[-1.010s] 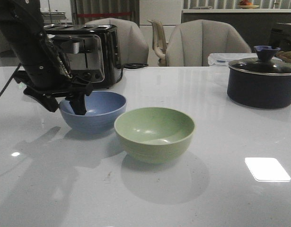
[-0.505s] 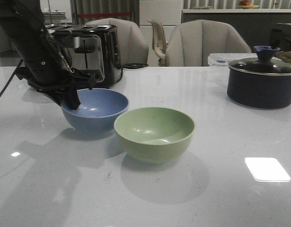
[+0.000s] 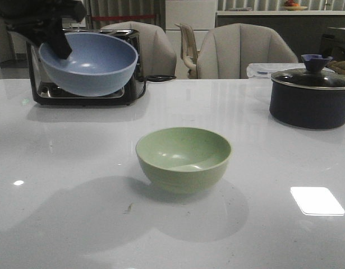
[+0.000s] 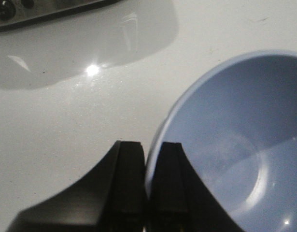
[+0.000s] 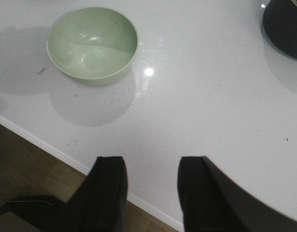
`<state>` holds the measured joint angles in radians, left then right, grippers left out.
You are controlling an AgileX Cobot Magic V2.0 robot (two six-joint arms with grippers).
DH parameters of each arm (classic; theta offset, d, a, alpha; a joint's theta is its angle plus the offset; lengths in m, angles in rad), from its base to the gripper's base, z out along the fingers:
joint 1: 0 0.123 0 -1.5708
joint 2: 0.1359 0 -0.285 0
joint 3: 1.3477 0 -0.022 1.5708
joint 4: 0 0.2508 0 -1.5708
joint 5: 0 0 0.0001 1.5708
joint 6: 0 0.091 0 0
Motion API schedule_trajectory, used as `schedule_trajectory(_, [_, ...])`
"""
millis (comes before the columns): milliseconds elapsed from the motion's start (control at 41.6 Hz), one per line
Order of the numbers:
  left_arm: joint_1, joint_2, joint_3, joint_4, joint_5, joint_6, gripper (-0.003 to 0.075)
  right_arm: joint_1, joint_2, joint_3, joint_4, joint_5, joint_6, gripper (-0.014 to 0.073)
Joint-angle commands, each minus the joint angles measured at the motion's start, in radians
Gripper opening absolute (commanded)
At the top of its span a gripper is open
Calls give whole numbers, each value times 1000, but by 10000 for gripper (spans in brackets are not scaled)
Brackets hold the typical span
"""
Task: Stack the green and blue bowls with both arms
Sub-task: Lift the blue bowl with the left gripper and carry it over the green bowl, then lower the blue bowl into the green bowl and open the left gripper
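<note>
Next, I release the blue bowl from my left gripper inside the open top of the green bowl (image 3: 183, 142).
My left gripper (image 3: 59, 45) is shut on the left rim of the blue bowl (image 3: 89, 63) and holds it high above the table, tilted, in front of the toaster. In the left wrist view the two fingers (image 4: 131, 164) pinch the bowl's rim, one inside and one outside the blue bowl (image 4: 235, 145). The green bowl (image 3: 183, 158) sits upright and empty on the white table at the middle; it also shows in the right wrist view (image 5: 92, 45). My right gripper (image 5: 150, 166) is open and empty over the table's front edge, out of the front view.
A black-and-steel toaster (image 3: 124, 89) stands at the back left behind the blue bowl. A dark navy lidded pot (image 3: 309, 100) stands at the back right; part of it shows in the right wrist view (image 5: 286, 26). Chairs stand behind the table. The white front edge (image 5: 51, 147) shows.
My left gripper has lifted the blue bowl off the table, up and a little left, from beside the green bowl to the height of the toaster. The green bowl has not moved.
</note>
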<state>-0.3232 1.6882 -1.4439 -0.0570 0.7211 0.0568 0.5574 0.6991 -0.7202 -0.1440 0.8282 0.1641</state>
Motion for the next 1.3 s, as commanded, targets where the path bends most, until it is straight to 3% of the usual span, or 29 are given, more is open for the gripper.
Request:
schedule_trajectory(0, [-50, -72, -27, -29, -16, -1, 102, -1, -3, -25, -19, -57, -3, 388])
schedule_trajectory(361, [-253, 15, -27, -73, -63, -1, 102, -1, -3, -25, -19, -57, -3, 388])
schedule_trajectory(697, [-301, 148, -27, -83, -125, -1, 110, -1, -3, -25, -19, -57, -3, 388])
schedule_trajectory(818, [-301, 170, -27, -83, -158, -1, 227, -1, -3, -25, -19, -57, -3, 388])
schedule_trajectory(1010, [-301, 174, -27, -83, -176, -1, 534, -1, -3, -25, -19, -57, -3, 388])
schedule_trajectory(1082, [-297, 166, -27, -83, -170, -1, 562, -1, -3, -25, -19, -57, -3, 388])
schedule_trajectory(1274, [-295, 66, -27, -36, -119, -1, 540, -1, -3, -25, -19, -57, -3, 388])
